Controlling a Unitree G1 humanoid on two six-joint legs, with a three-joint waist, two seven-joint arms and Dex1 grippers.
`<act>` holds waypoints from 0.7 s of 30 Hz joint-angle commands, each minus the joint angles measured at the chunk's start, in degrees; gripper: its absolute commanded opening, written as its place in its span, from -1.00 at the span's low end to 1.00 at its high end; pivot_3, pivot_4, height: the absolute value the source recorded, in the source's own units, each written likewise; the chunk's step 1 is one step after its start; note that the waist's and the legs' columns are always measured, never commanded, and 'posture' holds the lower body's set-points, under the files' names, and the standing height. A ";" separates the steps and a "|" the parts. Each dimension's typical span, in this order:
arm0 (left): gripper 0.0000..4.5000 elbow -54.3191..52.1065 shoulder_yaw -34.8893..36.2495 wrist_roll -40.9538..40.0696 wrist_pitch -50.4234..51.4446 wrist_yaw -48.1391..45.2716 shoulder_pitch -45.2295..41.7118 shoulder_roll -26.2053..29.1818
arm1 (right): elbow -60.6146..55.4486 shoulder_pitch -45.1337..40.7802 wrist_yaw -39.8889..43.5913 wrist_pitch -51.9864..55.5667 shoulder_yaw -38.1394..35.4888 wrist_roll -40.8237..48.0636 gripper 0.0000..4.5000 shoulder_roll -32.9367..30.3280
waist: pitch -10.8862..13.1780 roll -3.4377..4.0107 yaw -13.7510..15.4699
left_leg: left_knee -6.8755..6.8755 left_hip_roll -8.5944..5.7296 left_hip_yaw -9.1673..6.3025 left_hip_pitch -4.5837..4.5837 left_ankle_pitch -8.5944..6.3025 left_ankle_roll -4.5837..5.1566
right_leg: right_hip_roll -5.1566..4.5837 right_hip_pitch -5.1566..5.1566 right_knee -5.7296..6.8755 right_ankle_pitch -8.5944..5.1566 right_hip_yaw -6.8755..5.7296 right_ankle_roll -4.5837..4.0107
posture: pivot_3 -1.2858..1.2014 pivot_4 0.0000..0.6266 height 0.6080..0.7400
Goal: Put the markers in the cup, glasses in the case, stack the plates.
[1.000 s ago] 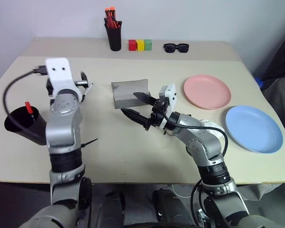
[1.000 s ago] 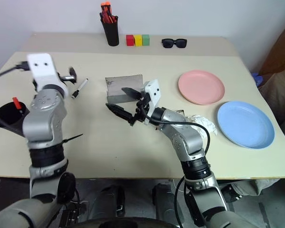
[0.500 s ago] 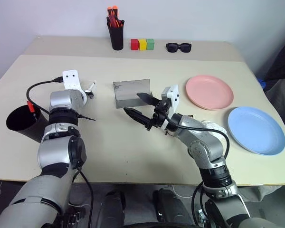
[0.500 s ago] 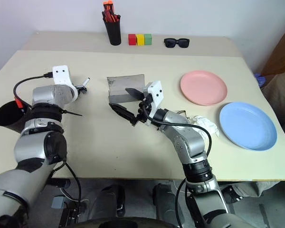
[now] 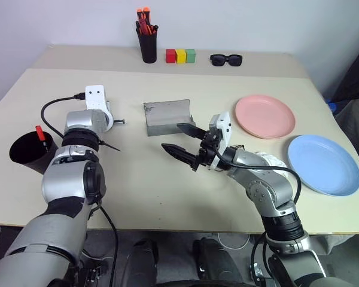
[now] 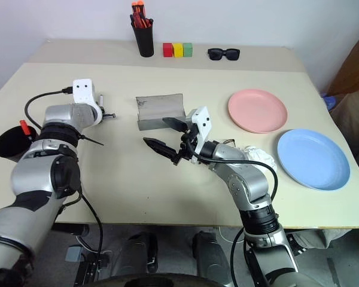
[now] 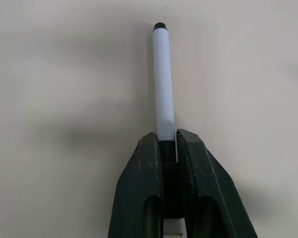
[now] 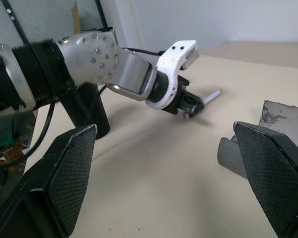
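I should release the white marker from my left gripper inside the black cup (image 5: 31, 148), next to the red marker.
The white marker (image 7: 164, 74) lies on the table, and my left gripper (image 7: 167, 136) is shut on its black-capped end, left of the open grey case (image 5: 167, 116). The red marker (image 5: 40, 133) stands in the black cup (image 5: 27, 154) at the table's left edge. My right gripper (image 5: 172, 136) hovers open and empty just in front of the case. The pink plate (image 5: 264, 116) and the blue plate (image 5: 322, 164) lie side by side on the right, apart. The glasses are at the back.
At the back stand a tall black pen holder (image 5: 147, 46) with orange-capped pens, three coloured blocks (image 5: 179, 56) and black sunglasses (image 5: 225, 59). A white crumpled thing (image 5: 270, 160) lies by my right forearm, left of the blue plate.
My left arm came down from a raised pose to the table and its fingers closed on the white marker. The right arm has stayed almost still.
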 commanded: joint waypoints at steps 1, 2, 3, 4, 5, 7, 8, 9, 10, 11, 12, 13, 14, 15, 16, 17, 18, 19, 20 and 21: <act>-0.99 -14.41 -1.22 -0.20 -7.22 0.54 2.16 -0.69 | -2.34 -0.61 0.55 -0.59 -0.15 0.82 1.00 0.19 | 0.02 -0.03 0.01 | -0.01 0.00 0.00 -0.01 0.00 0.00 | 0.00 -0.01 0.00 0.00 0.00 0.00 | 0.03 -0.52 0.73; -0.99 -20.67 -0.71 -1.19 -8.54 0.43 4.38 -1.16 | -2.18 -0.79 0.93 -0.66 0.00 0.83 1.00 0.10 | 0.02 -0.02 -0.07 | -0.01 0.01 0.00 -0.03 0.00 0.00 | 0.00 -0.03 -0.01 0.00 0.00 0.00 | 0.03 -0.52 0.73; -0.99 -26.63 -0.04 -2.10 -9.44 0.67 6.57 -1.59 | -2.01 -0.98 1.36 -0.70 0.18 0.80 1.00 -0.02 | 0.02 -0.01 -0.18 | -0.02 0.01 0.01 -0.03 0.00 -0.01 | 0.00 -0.03 0.00 0.00 0.01 0.00 | 0.03 -0.52 0.73; -0.99 -32.19 0.54 -2.84 -9.75 0.95 8.68 -1.92 | -1.82 -1.16 1.87 -0.74 0.42 0.70 1.00 -0.21 | 0.02 -0.01 -0.26 | -0.03 0.02 0.03 -0.03 0.00 -0.01 | 0.00 -0.04 0.00 0.00 0.03 0.00 | 0.03 -0.52 0.73; -0.99 -39.02 1.02 -3.25 -10.43 1.43 11.26 -2.19 | -1.52 -1.40 2.93 -1.17 1.13 0.09 1.00 -0.73 | 0.02 -0.01 -0.38 | -0.03 0.03 0.04 -0.01 0.00 -0.01 | 0.01 -0.04 0.00 0.00 0.04 0.00 | 0.03 -0.52 0.73; -0.99 -53.04 1.85 -2.05 -11.12 4.11 16.62 -2.42 | -1.15 -1.49 5.27 -2.17 2.66 -1.16 1.00 -1.91 | 0.02 0.01 -0.49 | -0.05 0.06 0.10 0.01 0.01 -0.02 | 0.01 -0.04 0.01 0.00 0.09 0.00 | 0.03 -0.52 0.73; -0.99 -59.45 2.26 -0.16 -11.69 5.94 19.47 -2.04 | -0.98 -1.49 6.17 -2.66 3.31 -1.63 1.00 -2.28 | 0.02 0.01 -0.53 | -0.05 0.07 0.14 0.04 0.01 -0.02 | 0.02 -0.05 0.01 0.01 0.13 0.00 | 0.03 -0.52 0.73; -0.99 -64.77 2.78 1.38 -11.88 7.59 22.02 -1.79 | -0.90 -1.39 6.80 -3.06 3.72 -1.85 1.00 -2.55 | 0.02 0.01 -0.45 | -0.05 0.07 0.14 0.05 0.01 -0.02 | 0.02 -0.05 0.02 0.01 0.14 0.00 | 0.03 -0.52 0.73; -0.99 -69.16 3.57 2.60 -11.81 9.13 24.31 -1.73 | -0.82 -1.34 7.22 -3.37 3.99 -2.00 1.00 -2.64 | 0.02 0.01 -0.39 | -0.04 0.07 0.14 0.06 0.01 -0.02 | 0.02 -0.04 0.04 0.01 0.15 0.00 | 0.03 -0.52 0.73; -0.99 -73.18 4.46 3.57 -11.29 10.59 26.46 -1.86 | -0.78 -1.29 7.58 -3.58 4.16 -2.11 1.00 -2.68 | 0.02 0.01 -0.31 | -0.02 0.07 0.14 0.07 0.01 -0.02 | 0.02 -0.04 0.05 0.01 0.15 0.00 | 0.03 -0.52 0.73; -0.99 -78.63 5.86 5.51 -9.60 12.29 30.01 -2.18 | -0.73 -1.28 7.88 -3.68 4.33 -2.10 1.00 -2.59 | 0.01 0.00 -0.19 | 0.00 0.07 0.14 0.08 0.01 -0.02 | 0.02 -0.03 0.06 0.01 0.15 0.00 | 0.03 -0.52 0.73; -0.99 -84.51 6.81 8.79 -8.49 13.35 35.27 -2.31 | -0.59 -1.31 8.19 -3.69 4.58 -2.00 1.00 -2.38 | -0.01 0.02 -0.26 | 0.02 0.07 0.13 0.08 0.01 -0.02 | 0.02 -0.01 0.06 0.01 0.14 0.00 | 0.03 -0.52 0.73; -0.99 -89.03 7.44 11.05 -7.69 14.00 39.81 -2.71 | -0.44 -1.35 8.46 -3.72 4.81 -1.93 1.00 -2.18 | -0.05 0.07 -0.49 | 0.03 0.07 0.14 0.10 0.01 -0.01 | 0.00 0.02 0.05 0.01 0.15 0.00 | 0.03 -0.52 0.73; -0.99 -92.31 7.91 12.49 -6.95 14.53 43.45 -3.45 | -0.27 -1.40 8.70 -3.75 5.03 -1.88 1.00 -2.00 | -0.05 0.07 -0.37 | 0.01 0.06 0.22 0.17 -0.01 0.02 | -0.02 0.06 0.01 0.01 0.23 0.00 | 0.03 -0.52 0.73; -0.99 -94.05 8.03 13.11 -6.43 14.80 45.45 -3.97 | -0.13 -1.44 8.86 -3.78 5.14 -1.89 1.00 -1.88 | -0.06 0.03 -0.20 | 0.02 0.06 0.21 0.17 -0.02 0.02 | -0.02 0.07 0.03 0.01 0.23 0.00 | 0.03 -0.52 0.73; -0.99 -95.66 8.29 14.27 -6.78 15.45 48.45 -4.89 | 0.06 -1.56 9.11 -3.77 5.34 -1.83 1.00 -1.64 | -0.09 -0.02 0.15 | 0.04 0.07 0.18 0.16 -0.01 0.02 | -0.01 0.07 0.03 0.01 0.19 0.00 | 0.03 -0.52 0.73; -0.99 -96.75 8.40 15.20 -7.04 15.90 50.46 -5.50 | 0.21 -1.65 9.30 -3.76 5.46 -1.81 1.00 -1.46 | -0.11 -0.09 0.29 | 0.07 0.07 0.12 0.14 -0.01 0.01 | -0.02 0.08 0.04 0.01 0.11 -0.01 | 0.03 -0.52 0.73; -0.99 -97.51 8.49 16.25 -7.93 16.48 53.67 -6.59 | 0.36 -1.91 9.61 -3.69 5.57 -1.59 1.00 -1.12 | -0.14 -0.13 0.26 | 0.11 0.07 0.07 0.14 0.00 0.01 | -0.02 0.12 0.05 0.01 0.08 -0.02 | 0.03 -0.52 0.73; -0.99 -97.88 8.55 16.93 -8.56 16.84 55.76 -7.35 | 0.57 -2.16 9.84 -3.65 5.63 -1.49 1.00 -0.82 | -0.15 -0.14 0.15 | 0.13 0.07 0.06 0.15 0.00 0.01 | -0.02 0.13 0.02 0.00 0.08 -0.04 | 0.03 -0.52 0.73; -0.99 -97.96 8.65 17.42 -8.83 17.13 57.36 -8.08 | 0.75 -2.38 10.15 -3.67 5.65 -1.42 1.00 -0.58 | -0.15 -0.14 0.13 | 0.14 0.05 0.08 0.17 0.00 0.01 | -0.05 0.18 0.00 0.01 0.10 -0.06 | 0.03 -0.52 0.73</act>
